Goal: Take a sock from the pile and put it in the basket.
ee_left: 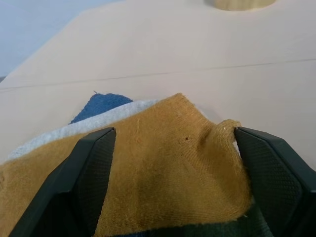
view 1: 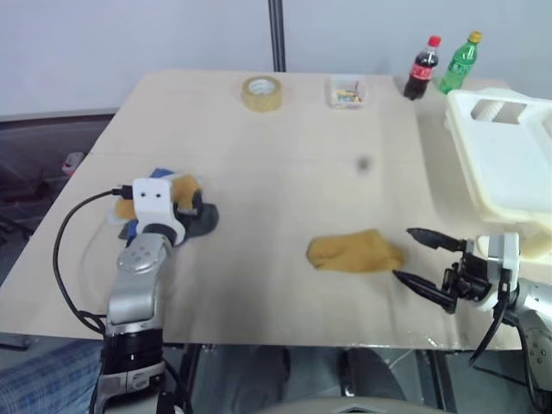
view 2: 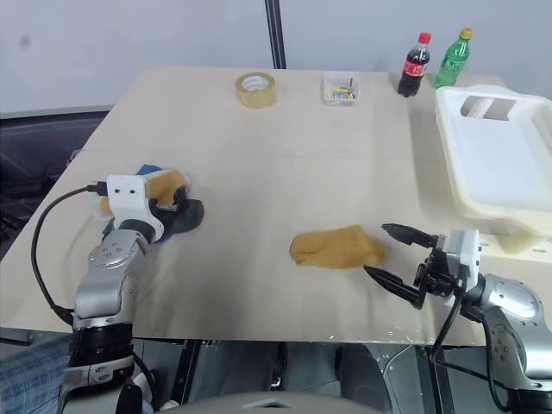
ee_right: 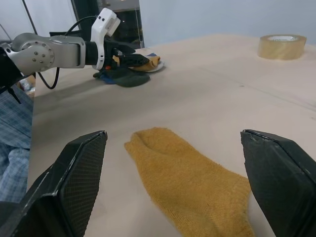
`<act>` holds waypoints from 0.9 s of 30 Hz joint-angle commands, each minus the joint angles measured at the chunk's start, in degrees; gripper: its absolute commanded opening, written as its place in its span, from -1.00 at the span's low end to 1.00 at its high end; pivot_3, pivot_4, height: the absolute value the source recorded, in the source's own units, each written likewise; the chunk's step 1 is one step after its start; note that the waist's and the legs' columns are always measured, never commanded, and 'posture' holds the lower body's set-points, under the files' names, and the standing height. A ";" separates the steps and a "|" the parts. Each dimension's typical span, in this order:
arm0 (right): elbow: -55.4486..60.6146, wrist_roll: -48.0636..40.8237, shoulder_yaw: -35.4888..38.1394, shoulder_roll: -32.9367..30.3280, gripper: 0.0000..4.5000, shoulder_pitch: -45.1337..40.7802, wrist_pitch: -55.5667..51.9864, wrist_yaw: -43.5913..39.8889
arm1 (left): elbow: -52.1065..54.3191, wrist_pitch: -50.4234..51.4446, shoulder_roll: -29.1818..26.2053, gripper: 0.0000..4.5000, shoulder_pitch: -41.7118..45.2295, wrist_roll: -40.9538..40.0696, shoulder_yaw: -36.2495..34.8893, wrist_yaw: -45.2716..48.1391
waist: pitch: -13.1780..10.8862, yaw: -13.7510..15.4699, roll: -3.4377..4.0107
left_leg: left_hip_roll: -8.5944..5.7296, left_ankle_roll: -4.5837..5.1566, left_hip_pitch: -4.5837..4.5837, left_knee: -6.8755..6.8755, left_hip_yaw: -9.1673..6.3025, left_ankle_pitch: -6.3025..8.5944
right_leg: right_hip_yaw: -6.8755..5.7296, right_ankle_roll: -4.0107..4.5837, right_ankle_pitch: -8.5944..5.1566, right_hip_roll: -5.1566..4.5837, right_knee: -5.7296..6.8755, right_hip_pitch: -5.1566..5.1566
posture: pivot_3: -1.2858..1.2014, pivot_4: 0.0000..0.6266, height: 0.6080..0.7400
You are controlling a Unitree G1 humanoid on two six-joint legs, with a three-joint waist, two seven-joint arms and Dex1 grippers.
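Observation:
The top mustard sock's wide middle is between my left gripper's fingers and the sock's end bunches against a finger, so I need to move over and pinch that end [ee_left: 228, 165].
The pile [view 1: 200, 220] of blue, dark grey, pale and mustard socks lies at the table's left side. My left gripper [ee_left: 173, 133] is open and level over it. Its two fingers [ee_left: 89, 168] straddle a mustard sock [ee_left: 173, 173] on top of the heap. A second mustard sock [view 1: 355, 252] lies flat near the table's front middle. My right gripper [view 1: 412, 257] stands open just to the right of that sock, pointing at it without touching. The cream-white basket [view 1: 509, 164] sits at the right edge, beyond the right gripper.
A tape roll [view 1: 261, 93], a small clear box [view 1: 347, 91], a cola bottle [view 1: 423, 69] and a green bottle [view 1: 459, 62] line the far edge. A black pole [view 1: 276, 34] rises behind the table. Bare tabletop [view 1: 285, 172] lies between pile and basket.

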State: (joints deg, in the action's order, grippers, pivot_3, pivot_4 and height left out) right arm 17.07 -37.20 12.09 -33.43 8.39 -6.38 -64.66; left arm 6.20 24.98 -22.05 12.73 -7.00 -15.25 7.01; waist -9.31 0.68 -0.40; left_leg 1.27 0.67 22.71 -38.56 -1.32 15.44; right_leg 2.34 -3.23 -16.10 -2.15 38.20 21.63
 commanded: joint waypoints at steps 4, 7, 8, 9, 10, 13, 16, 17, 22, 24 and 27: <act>0.73 -0.53 0.70 -0.02 1.00 0.42 0.86 -0.26 | 1.83 -0.12 -0.25 0.82 -0.54 0.46 -0.59 -0.53 | 0.00 0.00 0.00 | 0.00 0.00 0.00 0.00 0.00 0.00 | 0.00 0.00 0.00 0.00 0.00 0.00 | 0.03 -0.52 1.00; 0.87 -0.56 0.75 0.00 1.00 0.60 0.90 -0.18 | 1.42 0.16 -0.33 0.82 -0.50 0.59 -0.13 -0.27 | 0.00 0.00 0.00 | 0.00 0.00 0.00 0.00 0.00 0.00 | 0.00 0.00 0.00 0.00 0.00 0.00 | 0.03 -0.52 1.00; 0.94 -0.54 0.75 0.00 1.00 0.66 0.90 -0.14 | 1.34 0.09 -0.29 0.82 -0.50 0.47 -0.14 -0.14 | 0.00 0.00 0.00 | 0.00 0.00 0.00 0.00 0.00 0.00 | 0.00 0.00 0.00 0.00 0.00 0.00 | 0.03 -0.52 1.00; 1.01 -0.54 0.75 -0.01 1.00 0.71 0.87 -0.09 | 1.36 0.10 -0.20 0.65 -0.54 0.42 -0.22 -0.18 | 0.00 0.00 0.00 | 0.00 0.00 0.00 0.00 0.00 0.00 | 0.00 0.00 0.00 0.00 0.00 0.00 | 0.03 -0.52 1.00; 1.07 -0.53 0.74 -0.02 1.00 0.75 0.86 -0.06 | 1.49 0.26 -0.13 0.59 -0.61 0.41 -0.26 -0.27 | 0.00 0.00 0.00 | 0.00 0.00 0.00 0.00 0.00 0.00 | 0.00 0.00 0.00 0.00 0.00 0.00 | 0.03 -0.52 1.00; 1.31 -0.55 0.72 0.00 1.00 0.83 0.80 0.09 | 1.80 0.91 0.01 0.21 -0.79 0.32 -0.38 -0.43 | 0.00 0.00 0.00 | 0.00 0.00 0.00 0.00 0.00 0.00 | 0.00 0.00 0.00 0.00 0.00 0.00 | 0.03 -0.52 1.00; 1.30 -0.58 0.72 -0.09 1.00 0.72 0.74 0.10 | 1.64 1.16 0.11 -0.11 -0.70 0.26 -0.46 -0.55 | 0.00 0.00 0.00 | 0.00 0.00 0.00 0.00 0.00 0.00 | 0.00 0.00 0.00 0.00 0.00 0.00 | 0.03 -0.52 1.00; 1.29 -0.58 0.69 -0.09 1.00 0.67 0.74 0.10 | 1.60 1.17 0.08 -0.34 -0.72 0.25 -0.47 -0.51 | 0.00 0.00 0.00 | 0.00 0.00 0.00 0.00 0.00 0.00 | 0.00 0.00 0.00 0.00 0.00 0.00 | 0.03 -0.52 1.00; 1.31 -0.62 0.57 -0.05 1.00 0.60 0.66 0.13 | 1.39 1.18 -0.01 -0.97 -0.77 0.32 -0.45 -0.26 | 0.00 0.00 0.00 | 0.00 0.00 0.00 0.00 0.00 0.00 | 0.00 0.00 0.00 0.00 0.00 0.00 | 0.03 -0.52 1.00; 1.37 -0.63 0.48 -0.02 1.00 0.55 0.57 0.20 | 1.13 1.30 -0.27 -0.97 -0.76 0.35 -0.17 0.22 | 0.00 0.00 0.00 | 0.00 -0.01 0.00 0.00 0.00 0.00 | 0.00 0.00 0.00 0.00 0.00 0.00 | 0.03 -0.52 1.00; 1.36 -0.61 0.45 0.03 1.00 0.48 0.56 0.34 | 0.84 1.59 -0.19 -0.97 -0.66 0.16 0.24 0.78 | 0.00 0.00 0.00 | 0.00 -0.01 0.00 0.00 0.00 0.00 | 0.00 0.00 0.00 0.00 0.00 0.00 | 0.03 -0.52 1.00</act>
State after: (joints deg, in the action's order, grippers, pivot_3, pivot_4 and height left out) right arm 17.07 -37.19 12.03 -33.43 9.00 -6.23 -64.46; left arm 6.09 26.96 -21.84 12.07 -6.93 -15.06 7.45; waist -9.31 0.68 -0.40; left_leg 1.26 0.67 22.71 -38.56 -1.32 15.44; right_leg 2.34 -3.23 -16.10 -2.15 38.20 21.63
